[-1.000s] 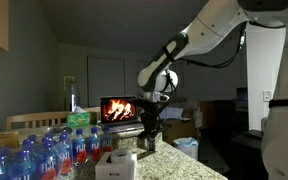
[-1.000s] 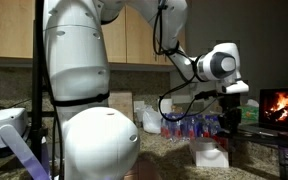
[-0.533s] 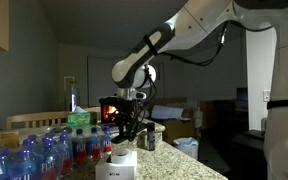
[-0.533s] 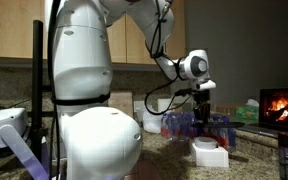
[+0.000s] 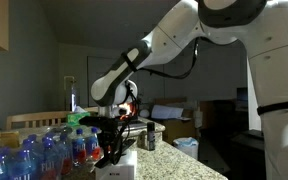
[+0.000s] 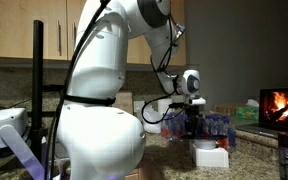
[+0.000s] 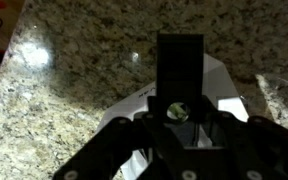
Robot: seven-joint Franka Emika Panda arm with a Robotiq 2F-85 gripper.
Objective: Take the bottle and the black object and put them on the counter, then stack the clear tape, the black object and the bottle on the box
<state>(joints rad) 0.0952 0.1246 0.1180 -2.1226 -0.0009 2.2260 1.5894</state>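
My gripper should release the black object so that it lies across the top of the white box [image 5: 114, 154] [image 7: 180, 97], beside the water bottles.
In the wrist view my gripper [image 7: 181, 120] is shut on the black object [image 7: 180, 70], a dark flat-sided block hanging directly over the white box [image 7: 231, 97]. Both exterior views show the gripper [image 5: 110, 147] [image 6: 194, 126] low over the box [image 5: 115, 169] [image 6: 211, 157]. A pale low shape on the box top [image 6: 206, 147] may be the clear tape; I cannot tell for sure. A small bottle [image 5: 151, 137] stands on the counter beyond the box, away from the gripper.
A block of plastic water bottles [image 5: 39, 150] [image 6: 216, 124] with blue and red labels stands beside the box. The speckled granite counter [image 7: 74, 70] ends close by at its edge [image 5: 199, 160]. A clear curved item [image 7: 282, 92] lies right of the box.
The arm has swung across from the bottle's spot to above the white box and come lower, carrying the black object. The jaws have kept the same grip.
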